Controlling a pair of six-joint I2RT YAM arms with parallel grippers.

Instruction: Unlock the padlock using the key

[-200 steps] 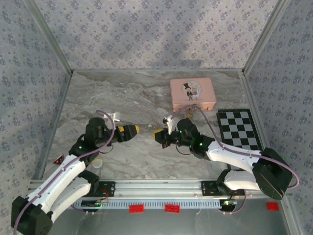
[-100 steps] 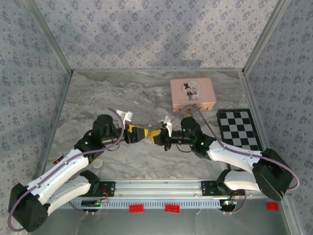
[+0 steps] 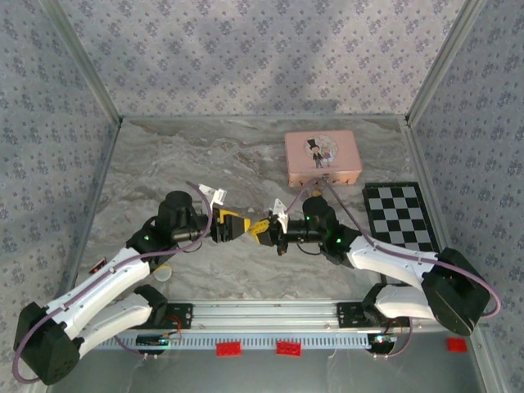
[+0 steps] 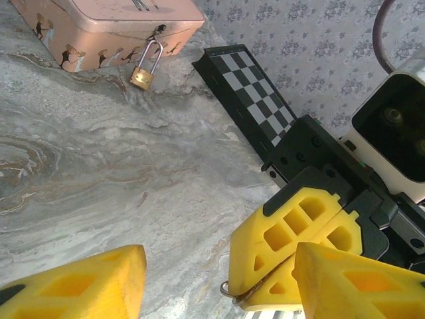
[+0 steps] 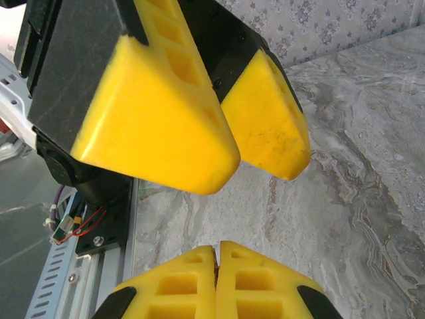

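Next, my right gripper puts the key down on the bare marble (image 3: 273, 263) between the grippers and the near metal rail.
The small brass padlock (image 4: 140, 78) hangs by its silver shackle from the hasp of the pink tin (image 4: 126, 20), resting on the marble table. My right gripper (image 5: 217, 249) is shut on the key (image 4: 226, 290); only a silver ring shows at its yellow fingertips. My left gripper (image 4: 219, 292) is open and faces the right one tip to tip. Its two fingers (image 5: 159, 126) stand on either side of the right gripper's tips, one close against them and the other well apart. From above, the left gripper (image 3: 232, 226) and right gripper (image 3: 260, 228) meet mid-table, well short of the tin (image 3: 322, 157).
A black-and-white chequered board (image 3: 399, 214) lies at the right, beside the tin. Patterned walls close in the table on three sides. A metal rail (image 3: 270, 313) runs along the near edge. A small pale disc (image 3: 164, 274) lies by the left arm.
My left arm has swung right and forward until its fingers straddle the right gripper's tips, and its jaws have narrowed. The right gripper has shifted slightly left, still shut.
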